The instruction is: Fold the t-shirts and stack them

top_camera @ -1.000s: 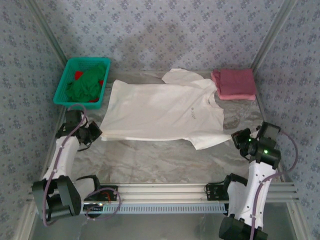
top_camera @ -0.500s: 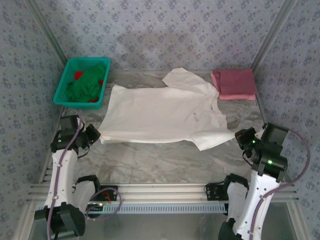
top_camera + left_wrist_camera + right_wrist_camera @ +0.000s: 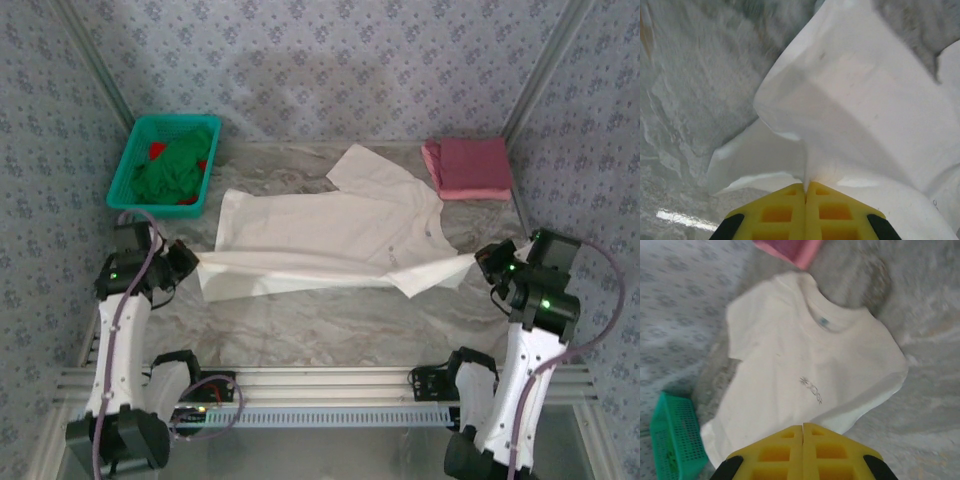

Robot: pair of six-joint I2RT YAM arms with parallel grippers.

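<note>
Next, my right gripper releases the near edge of the cream-white t-shirt on the shirt's upper chest [image 3: 424,238] [image 3: 827,337] next to the collar.
The cream-white t-shirt [image 3: 330,222] lies across the middle of the table, its near edge raised into a taut band between both grippers. My left gripper [image 3: 190,263] is shut on the shirt's left corner; the cloth [image 3: 860,100] bunches out of its closed tips [image 3: 805,185]. My right gripper [image 3: 481,262] is shut on the shirt's right near edge, its tips [image 3: 803,426] pressed together over the cloth [image 3: 805,350], just below the grey chest mark [image 3: 811,390]. The dusty pink t-shirt [image 3: 468,167] lies folded at the back right, its corner [image 3: 790,250] beyond the white collar.
A teal mesh basket [image 3: 132,165] with green and red cloth stands at the back left, its wall [image 3: 675,440] also low in the right wrist view. Patterned walls close in the table on three sides. Bare marbled tabletop [image 3: 330,320] lies in front of the shirt.
Both grippers have risen with the white shirt's near edge, which now hangs stretched between them. The rest of the shirt has bunched and slid, and the far sleeve has shifted.
</note>
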